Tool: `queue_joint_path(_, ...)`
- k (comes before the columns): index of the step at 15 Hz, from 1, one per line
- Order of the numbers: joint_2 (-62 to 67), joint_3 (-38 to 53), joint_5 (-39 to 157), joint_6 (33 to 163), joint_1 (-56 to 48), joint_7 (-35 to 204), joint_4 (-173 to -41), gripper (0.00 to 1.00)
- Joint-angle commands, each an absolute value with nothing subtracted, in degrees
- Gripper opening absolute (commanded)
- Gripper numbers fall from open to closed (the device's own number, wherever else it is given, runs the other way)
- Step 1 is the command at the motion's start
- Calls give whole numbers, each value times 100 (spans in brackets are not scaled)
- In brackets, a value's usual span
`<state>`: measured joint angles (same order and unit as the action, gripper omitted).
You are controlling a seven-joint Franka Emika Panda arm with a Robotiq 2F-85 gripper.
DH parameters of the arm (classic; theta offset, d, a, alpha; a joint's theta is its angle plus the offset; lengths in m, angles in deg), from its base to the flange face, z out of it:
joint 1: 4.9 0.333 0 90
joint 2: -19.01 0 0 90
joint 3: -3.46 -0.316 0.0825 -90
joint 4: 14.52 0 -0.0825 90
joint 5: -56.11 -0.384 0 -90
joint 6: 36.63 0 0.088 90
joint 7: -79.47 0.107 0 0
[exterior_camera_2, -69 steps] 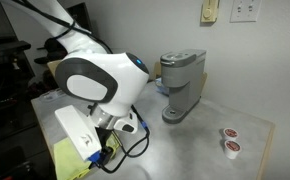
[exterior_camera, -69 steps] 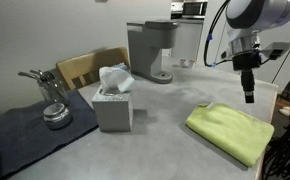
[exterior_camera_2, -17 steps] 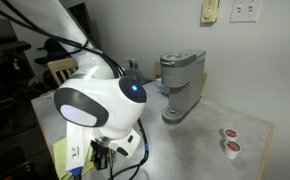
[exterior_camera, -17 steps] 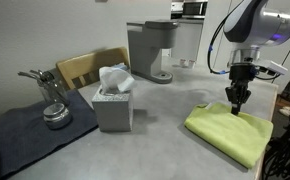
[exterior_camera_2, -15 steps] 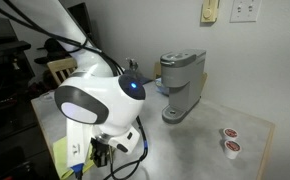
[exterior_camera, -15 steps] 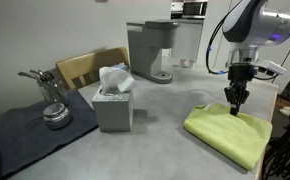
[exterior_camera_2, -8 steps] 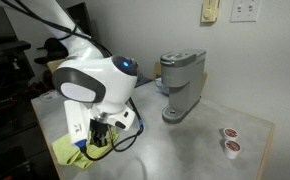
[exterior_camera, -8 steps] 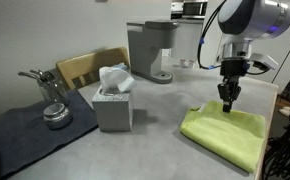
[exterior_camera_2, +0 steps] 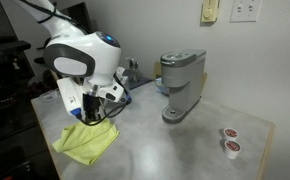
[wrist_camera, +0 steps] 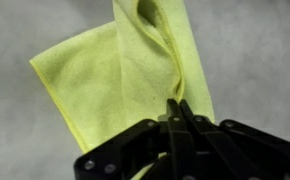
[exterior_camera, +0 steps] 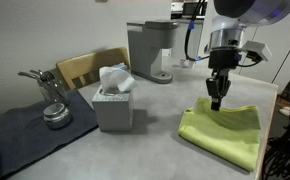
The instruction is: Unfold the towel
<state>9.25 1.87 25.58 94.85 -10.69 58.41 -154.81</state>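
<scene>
I need to release the towel's raised fold, now lifted off the table, from my gripper on the bare grey table (exterior_camera: 156, 167) beside the towel, nearer than the tissue box.
The lime yellow-green towel (exterior_camera: 225, 132) lies on the grey table at its near right in an exterior view and shows as a crumpled patch (exterior_camera_2: 87, 143) in both exterior views. My gripper (exterior_camera: 216, 103) is shut on a raised fold of it, lifting that part off the table. In the wrist view the towel (wrist_camera: 105, 75) spreads out below the black jaws, and the gripper (wrist_camera: 175, 104) pinches a ridge of cloth between closed fingertips. The lifted layer hangs from the grip while the rest rests flat.
A grey tissue box (exterior_camera: 113, 106) with white tissue stands mid-table. Behind it a grey coffee maker (exterior_camera: 151, 50) and a wooden chair back (exterior_camera: 83, 68). A dark mat (exterior_camera: 30, 130) with a metal tool (exterior_camera: 51, 98) lies at the left. Two pods (exterior_camera_2: 227, 140) sit beside the machine.
The gripper, open and clear of the towel before, has shut on it and moved away from its earlier spot, lifting the pinched layer off the table.
</scene>
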Motion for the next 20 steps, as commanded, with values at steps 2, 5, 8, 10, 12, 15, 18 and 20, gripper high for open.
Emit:
queue_joint_path(2, 1114, -84, 2320, 9670, -664, 6347, -15514, 1)
queue_joint_path(5, 1051, -261, 2255, 9804, -382, 6728, -15394, 1)
queue_joint_path(8, 968, -410, 2250, 9911, -166, 7030, -15267, 1)
queue_joint_path(10, 914, -502, 2209, 9978, -59, 7168, -15177, 1)
queue_joint_path(12, 859, -592, 2091, 10021, 19, 7232, -15077, 1)
queue_joint_path(15, 740, -716, 1652, 10183, 100, 7206, -14915, 1)
queue_joint_path(18, 586, -809, 1157, 10344, 165, 7147, -14722, 1)
queue_joint_path(20, 455, -834, 1129, 10335, 208, 7114, -14599, 1)
